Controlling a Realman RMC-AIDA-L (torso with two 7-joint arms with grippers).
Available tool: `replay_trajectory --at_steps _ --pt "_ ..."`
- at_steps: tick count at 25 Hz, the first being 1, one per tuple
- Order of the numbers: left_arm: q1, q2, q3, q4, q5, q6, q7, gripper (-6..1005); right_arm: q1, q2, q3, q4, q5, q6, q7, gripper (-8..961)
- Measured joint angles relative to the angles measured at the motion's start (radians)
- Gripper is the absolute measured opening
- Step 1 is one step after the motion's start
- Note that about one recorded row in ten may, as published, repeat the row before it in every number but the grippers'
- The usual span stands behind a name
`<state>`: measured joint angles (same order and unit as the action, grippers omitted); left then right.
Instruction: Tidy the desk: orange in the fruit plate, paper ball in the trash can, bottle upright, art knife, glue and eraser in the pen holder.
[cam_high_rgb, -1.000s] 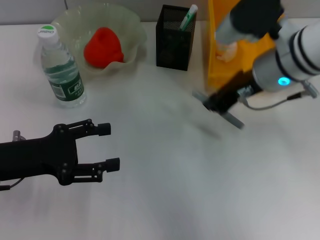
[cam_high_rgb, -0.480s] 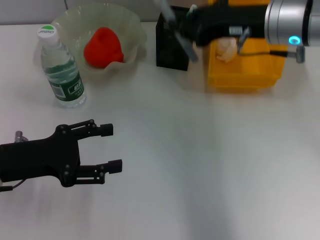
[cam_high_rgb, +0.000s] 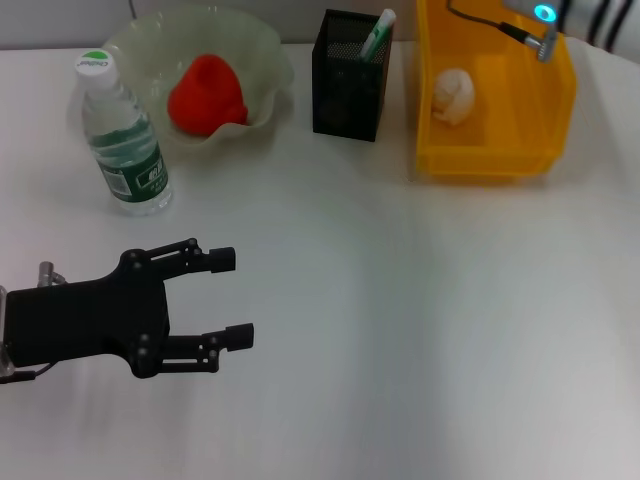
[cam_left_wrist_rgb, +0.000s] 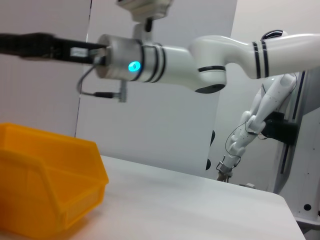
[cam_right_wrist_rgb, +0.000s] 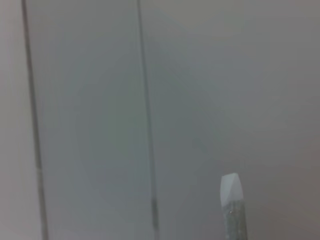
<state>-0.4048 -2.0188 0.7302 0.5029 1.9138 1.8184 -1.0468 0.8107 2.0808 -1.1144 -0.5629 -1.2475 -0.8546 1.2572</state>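
Next, my right gripper releases the art knife inside the black pen holder (cam_high_rgb: 340, 36), next to the glue stick.
The orange (cam_high_rgb: 205, 92) lies in the fruit plate (cam_high_rgb: 262, 45). The bottle (cam_high_rgb: 125, 140) stands upright beside the plate. The pen holder (cam_high_rgb: 345, 85) holds a glue stick (cam_high_rgb: 377, 35). The paper ball (cam_high_rgb: 452, 95) lies in the trash can (cam_high_rgb: 495, 150), which also shows in the left wrist view (cam_left_wrist_rgb: 45, 185). My left gripper (cam_high_rgb: 232, 298) is open and empty, low over the near left of the table. My right arm (cam_high_rgb: 545, 12) is raised at the far right, above the trash can. The art knife's tip (cam_right_wrist_rgb: 231, 200) shows in the right wrist view against a wall. The eraser is out of view.
The white table (cam_high_rgb: 420, 320) stretches bare in front of the trash can and the pen holder. In the left wrist view the right arm (cam_left_wrist_rgb: 165, 62) reaches across high above the trash can, with its dark gripper end (cam_left_wrist_rgb: 30, 44) running off the picture's edge.
My right arm has swung up from the table with the art knife, past the pen holder, and out at the top right. My left gripper has drifted slightly to the right.
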Motion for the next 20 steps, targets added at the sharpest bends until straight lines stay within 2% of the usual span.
replay_trajectory --at_steps 4,9,15,20 --pt "0.0 -0.003 0.0 -0.002 0.0 0.001 0.022 860 0.075 0.005 0.03 0.097 0.006 0.083 -0.099 132" --pt "0.004 -0.008 0.0 -0.002 -0.001 0.005 0.039 860 0.129 0.007 0.025 0.171 0.008 0.146 -0.163 131" --pt "0.004 -0.011 0.0 -0.006 -0.005 0.01 0.047 860 0.135 0.009 0.027 0.182 0.019 0.147 -0.198 138" --pt "0.006 -0.018 0.0 -0.009 -0.02 0.011 0.043 861 0.114 0.012 -0.003 0.227 0.221 0.11 -0.402 144"
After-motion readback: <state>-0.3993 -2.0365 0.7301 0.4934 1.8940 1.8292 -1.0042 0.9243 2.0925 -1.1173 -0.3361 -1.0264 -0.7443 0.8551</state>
